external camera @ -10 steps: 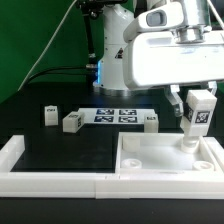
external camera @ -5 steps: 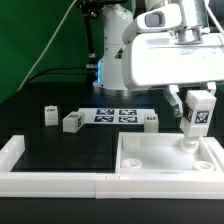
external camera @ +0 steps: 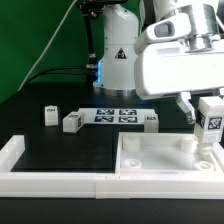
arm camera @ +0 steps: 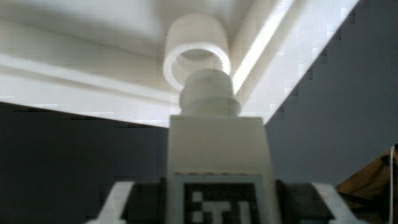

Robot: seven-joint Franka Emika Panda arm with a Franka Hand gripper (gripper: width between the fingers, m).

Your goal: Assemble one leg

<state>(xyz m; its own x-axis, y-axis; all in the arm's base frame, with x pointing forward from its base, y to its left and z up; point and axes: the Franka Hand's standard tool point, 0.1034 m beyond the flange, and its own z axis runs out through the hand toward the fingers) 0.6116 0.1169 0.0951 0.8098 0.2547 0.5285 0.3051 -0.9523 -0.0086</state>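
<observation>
Next, I need to lower the leg upright into the round corner hole of the large white slab [external camera: 204, 165] [arm camera: 196, 64]; it's too early to let go.
My gripper [external camera: 209, 113] is shut on a leg [external camera: 211, 120], a small white block with a black-and-white tag. It holds the leg upright over the corner of the large white slab [external camera: 160, 160] on the exterior view's right. In the wrist view the leg [arm camera: 217, 140] sits between my fingers [arm camera: 118, 205], and its round peg points at a round corner hole [arm camera: 192, 55] of the slab. I cannot tell whether the peg touches the hole. Three more legs lie on the black table: two at the exterior view's left [external camera: 50, 115] [external camera: 72, 122] and one beside the marker board [external camera: 150, 120].
The marker board [external camera: 115, 115] lies flat at the middle back. Long white border rails [external camera: 50, 178] run along the front and the exterior view's left. The robot base [external camera: 118, 55] stands behind the board.
My gripper has moved with the leg toward the exterior view's right and slightly lower, to the slab's right-hand corner. The loose legs have not moved.
</observation>
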